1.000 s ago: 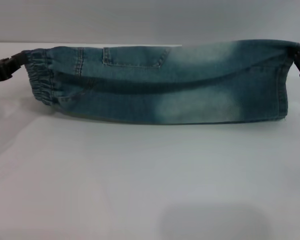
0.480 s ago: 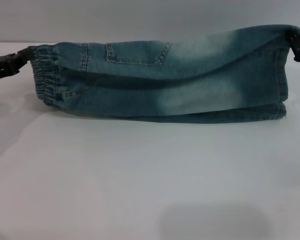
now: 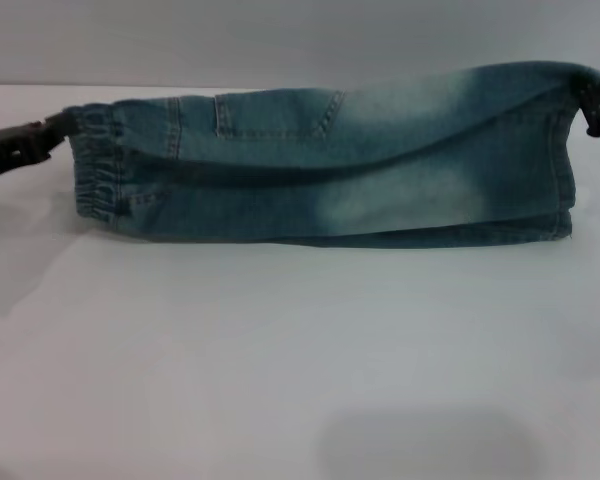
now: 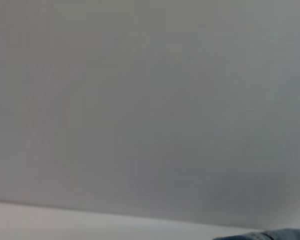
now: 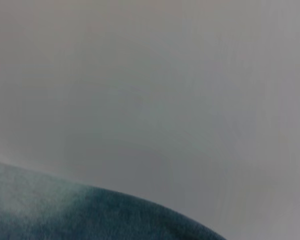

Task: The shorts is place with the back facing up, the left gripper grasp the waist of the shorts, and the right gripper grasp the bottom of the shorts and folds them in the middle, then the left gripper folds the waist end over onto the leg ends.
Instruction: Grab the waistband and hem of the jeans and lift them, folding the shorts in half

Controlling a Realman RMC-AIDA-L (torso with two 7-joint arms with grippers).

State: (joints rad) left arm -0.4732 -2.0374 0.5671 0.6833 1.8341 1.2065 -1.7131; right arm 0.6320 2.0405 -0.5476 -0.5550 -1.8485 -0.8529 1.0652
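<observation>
The robot's right gripper needs to let go of the shorts' upper leg corner at the back of the white table (image 3: pixel 536 105), close to the grey wall.
The faded blue denim shorts (image 3: pixel 330 165) hang stretched across the head view, lifted at their upper edge, with the lower fold resting on the white table (image 3: pixel 280 350). My left gripper (image 3: pixel 52 130) is shut on the gathered waist (image 3: pixel 95 170) at the left. At the far right edge my right gripper (image 3: pixel 592 100) is shut on the upper corner of the leg ends (image 3: pixel 563 170). One back pocket (image 3: pixel 275 115) shows near the top. A sliver of denim (image 4: pixel 275 235) shows in the left wrist view, and a curved fold of denim (image 5: pixel 65 210) in the right wrist view.
The white table runs wide in front of the shorts. A grey wall (image 3: pixel 280 40) stands behind. A faint shadow (image 3: pixel 425 445) lies on the table near the front edge.
The shorts have shifted slightly right and lowered; the lower fold has settled more onto the table. The left gripper moved slightly down and inward to the right, and the pocket has stayed near the top edge.
</observation>
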